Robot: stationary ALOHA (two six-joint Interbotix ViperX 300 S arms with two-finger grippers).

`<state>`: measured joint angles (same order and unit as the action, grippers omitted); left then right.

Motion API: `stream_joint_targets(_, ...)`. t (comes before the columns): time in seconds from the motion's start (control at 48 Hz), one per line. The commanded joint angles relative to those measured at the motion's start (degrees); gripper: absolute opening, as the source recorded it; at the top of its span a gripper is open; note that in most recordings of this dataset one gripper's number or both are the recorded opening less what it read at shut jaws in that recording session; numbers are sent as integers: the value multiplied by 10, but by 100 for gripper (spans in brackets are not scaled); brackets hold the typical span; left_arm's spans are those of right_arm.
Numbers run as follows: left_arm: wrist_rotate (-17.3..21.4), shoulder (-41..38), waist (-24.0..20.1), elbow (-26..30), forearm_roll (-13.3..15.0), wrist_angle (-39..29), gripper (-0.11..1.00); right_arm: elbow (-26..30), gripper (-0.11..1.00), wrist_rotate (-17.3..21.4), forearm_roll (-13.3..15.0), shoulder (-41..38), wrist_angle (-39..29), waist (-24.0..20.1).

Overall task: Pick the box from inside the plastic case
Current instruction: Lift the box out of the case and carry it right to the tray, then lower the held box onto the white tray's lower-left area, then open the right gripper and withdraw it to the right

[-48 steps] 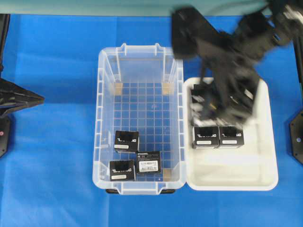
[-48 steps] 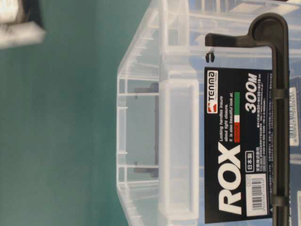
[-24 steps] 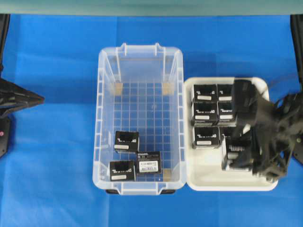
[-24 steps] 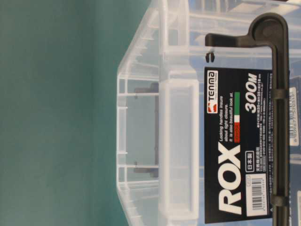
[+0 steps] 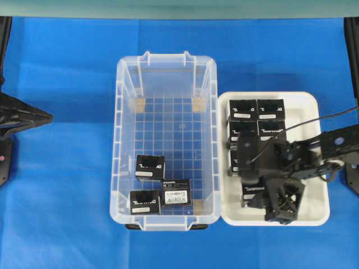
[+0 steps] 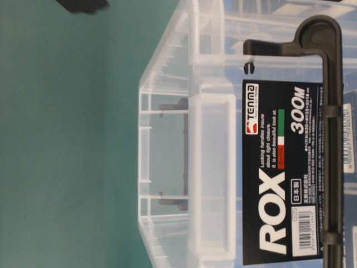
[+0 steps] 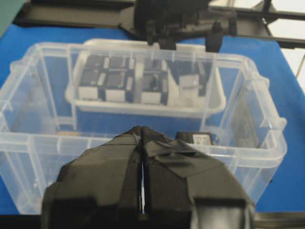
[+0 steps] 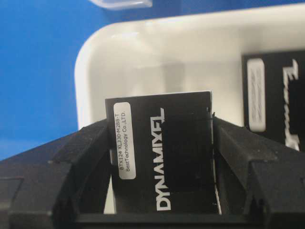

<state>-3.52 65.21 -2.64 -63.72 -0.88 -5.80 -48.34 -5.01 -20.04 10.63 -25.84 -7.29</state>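
Note:
Next, my right gripper releases the black box, now held over the white tray, in the white tray's near corner [image 5: 243, 197] [image 8: 151, 114] next to the clear plastic case.
The clear plastic case [image 5: 119, 140] stands mid-table with three black boxes at its near end [image 5: 150, 167] [image 5: 176, 192] [image 5: 145, 202]. My right gripper [image 5: 255, 193] hangs over the near-left part of the white tray [image 5: 314, 213], shut on a black box [image 8: 162, 152] with white lettering and a white label strip; both fingers press its sides. My left gripper [image 7: 142, 131] is shut and empty, parked left of the case [image 7: 248, 157], with several boxes in the tray visible through the case's wall.
Several more black boxes fill the far half of the tray [image 5: 255, 109], and one [image 8: 276, 95] lies just beside the held box. The table-level view shows the case's end wall [image 6: 209, 167] and its black label [image 6: 279, 178], with a dark bit of the right arm at the top left. Blue cloth covers the table.
The right arm has swung from the back of the tray round its right side to the near-left part, holding the box. The three boxes in the case and the left arm have not moved.

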Motion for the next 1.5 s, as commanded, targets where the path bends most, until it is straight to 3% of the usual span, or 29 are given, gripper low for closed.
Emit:
stream_joint_targets(0.0,-4,-7,-2,13,-1,3,-4,14,64,-8,-1,-16,12,-2)
stream_joint_targets(1.02,-8,-8,-3,13,-1,3,-4,9,63,2,-4,-47,65,-1)
stream_joint_targets(1.062,-8,-8,-3,13,-1,3,-4,10,67,2,-4,-47,68,-1)
stream_joint_targets(1.187,-9,-8,-3,13,-1,3,-4,11,92,2,-5,-48,72,-1)
stream_joint_targets(1.478,-9,-6,-2,14,-1,4,-4,18,91,3,-5,-46,78,-1)
